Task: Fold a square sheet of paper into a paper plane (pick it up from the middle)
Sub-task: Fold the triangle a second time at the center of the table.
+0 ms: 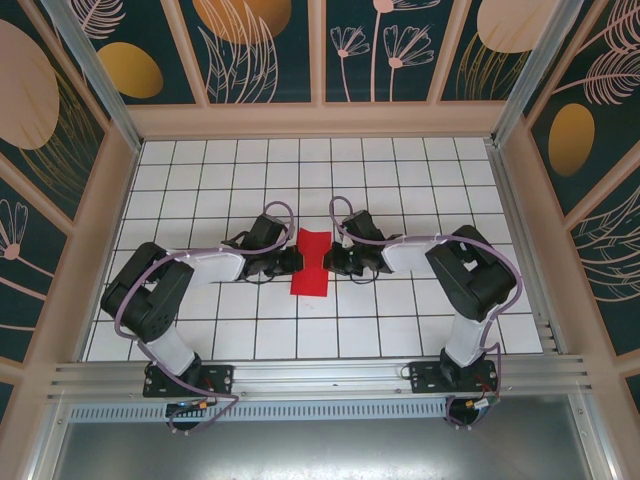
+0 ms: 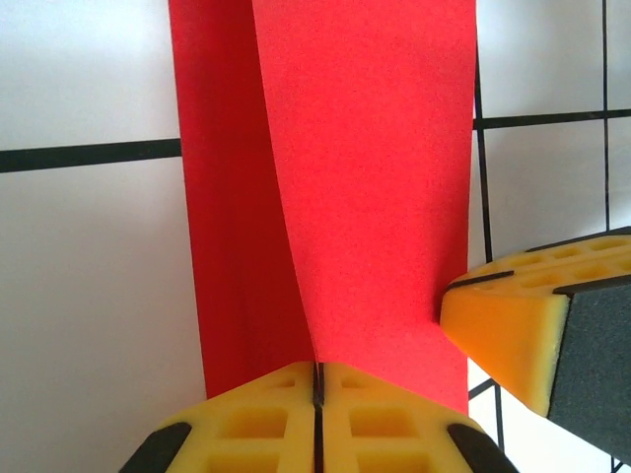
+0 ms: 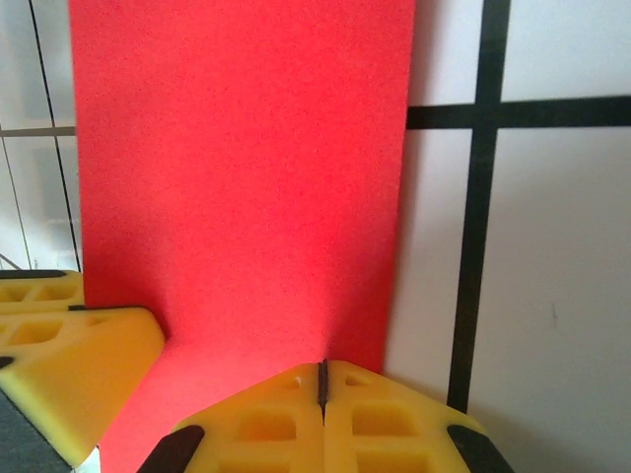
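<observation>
My left gripper pinches the top layer's free edge level with my right gripper, so it should open and retake it closer to the sheet's near end (image 1: 309, 287).
The square sheet of paper (image 1: 311, 280) is bright red and lies as a strip about one grid cell wide in the middle of the white gridded table (image 1: 400, 180). It is partly covered at its middle by the grippers. My left gripper (image 1: 296, 262) is shut on its left edge. In the left wrist view the free edge of the paper's upper layer (image 2: 375, 177) runs into the closed yellow fingertips of the left gripper (image 2: 317, 372). My right gripper (image 1: 328, 262) faces it from the right. In the right wrist view the right gripper (image 3: 321, 370) is shut on the paper (image 3: 237, 177). A paper plane is out of view.
The two grippers stand tip to tip, a few centimetres apart. The right gripper's yellow finger (image 2: 508, 325) shows in the left wrist view and the left one's finger (image 3: 69, 365) in the right wrist view. Patterned walls (image 1: 310, 60) enclose the table; an aluminium rail (image 1: 320, 375) runs along the near edge.
</observation>
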Motion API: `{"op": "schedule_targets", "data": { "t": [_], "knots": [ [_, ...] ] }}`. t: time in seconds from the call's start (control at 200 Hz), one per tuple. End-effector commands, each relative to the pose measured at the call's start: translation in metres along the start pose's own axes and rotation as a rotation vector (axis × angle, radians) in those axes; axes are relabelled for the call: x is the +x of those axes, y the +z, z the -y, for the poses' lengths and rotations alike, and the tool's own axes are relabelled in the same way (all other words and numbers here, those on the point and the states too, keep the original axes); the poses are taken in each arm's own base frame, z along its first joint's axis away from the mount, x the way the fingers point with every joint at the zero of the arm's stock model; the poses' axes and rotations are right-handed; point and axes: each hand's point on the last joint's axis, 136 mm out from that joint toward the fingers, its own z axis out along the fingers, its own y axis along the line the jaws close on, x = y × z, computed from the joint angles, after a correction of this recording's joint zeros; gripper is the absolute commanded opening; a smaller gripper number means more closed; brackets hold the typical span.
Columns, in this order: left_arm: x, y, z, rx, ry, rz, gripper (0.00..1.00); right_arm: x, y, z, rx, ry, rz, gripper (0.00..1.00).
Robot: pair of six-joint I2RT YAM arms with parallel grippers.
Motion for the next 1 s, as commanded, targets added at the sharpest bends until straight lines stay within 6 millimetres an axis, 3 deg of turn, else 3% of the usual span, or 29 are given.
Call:
{"op": "schedule_targets", "data": {
  "t": [0.0,0.15,0.49,0.6,0.731,0.856,0.991],
  "knots": [
    [0.0,0.002,-0.003,-0.01,0.01,-0.01,0.1,-0.007,-0.004,-0.009,-0.006,-0.021,0.013,0.04],
    [0.0,0.002,-0.003,-0.015,0.006,-0.007,0.1,-0.013,-0.014,-0.027,-0.051,-0.05,0.032,0.04],
    [0.001,0.002,-0.007,-0.028,0.007,-0.007,0.09,0.027,0.003,0.002,0.002,-0.013,-0.062,0.03],
    [0.0,0.003,-0.007,-0.028,0.009,-0.008,0.09,0.029,0.004,0.005,0.012,-0.01,-0.068,0.03],
    [0.001,0.002,-0.005,-0.015,0.003,-0.009,0.1,0.02,-0.005,-0.008,-0.01,-0.037,-0.032,0.03],
    [0.0,-0.003,0.007,0.037,-0.013,-0.003,0.18,0.009,-0.01,-0.014,-0.008,-0.046,0.007,0.03],
    [-0.002,-0.007,0.009,0.051,-0.028,0.003,0.25,0.019,0.006,-0.002,0.038,-0.042,-0.034,0.03]
  ]
}}
